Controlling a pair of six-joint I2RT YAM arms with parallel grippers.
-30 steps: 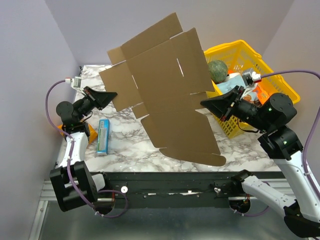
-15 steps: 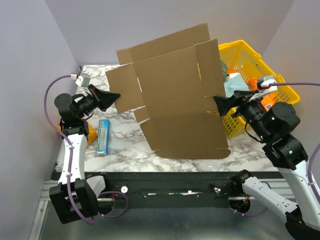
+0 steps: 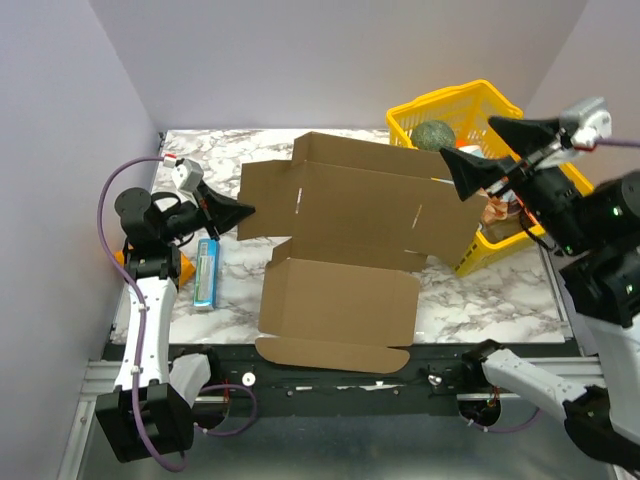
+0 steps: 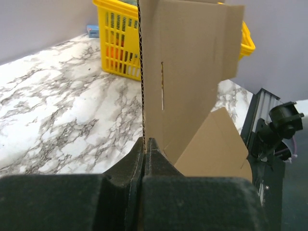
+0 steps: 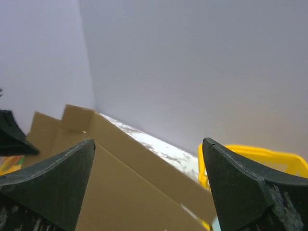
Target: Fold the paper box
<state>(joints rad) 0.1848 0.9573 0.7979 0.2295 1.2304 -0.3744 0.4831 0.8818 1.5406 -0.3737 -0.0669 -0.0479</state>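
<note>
The robot's right gripper needs to next close on the middle of the paper box's raised far edge [image 3: 366, 141] [image 5: 131, 137], between the yellow basket and the left gripper.
The paper box [image 3: 345, 250] is a flat brown cardboard sheet with flaps and slots. Its near part lies on the marble table [image 3: 470, 300], and one flap hangs over the front edge. The far panels slope up toward the back. My left gripper [image 3: 248, 210] is shut on the sheet's left edge; the left wrist view shows the fingertips [image 4: 151, 144] pinching the paper box [image 4: 192, 72] edge-on. My right gripper [image 3: 467, 142] is open above the sheet's right end, holding nothing. In the right wrist view the paper box [image 5: 120, 192] lies below the right gripper [image 5: 148, 142].
A yellow basket [image 3: 470, 100] with a green round object [image 3: 435, 135] and other items stands at the back right, touching or very near the sheet's right end. A small blue-green carton [image 3: 207, 272] lies on the table at the left, below the left gripper.
The right gripper has opened, let go of the sheet and risen toward the right. The sheet has dropped from nearly upright to lying low across the table. The left gripper keeps its grip.
</note>
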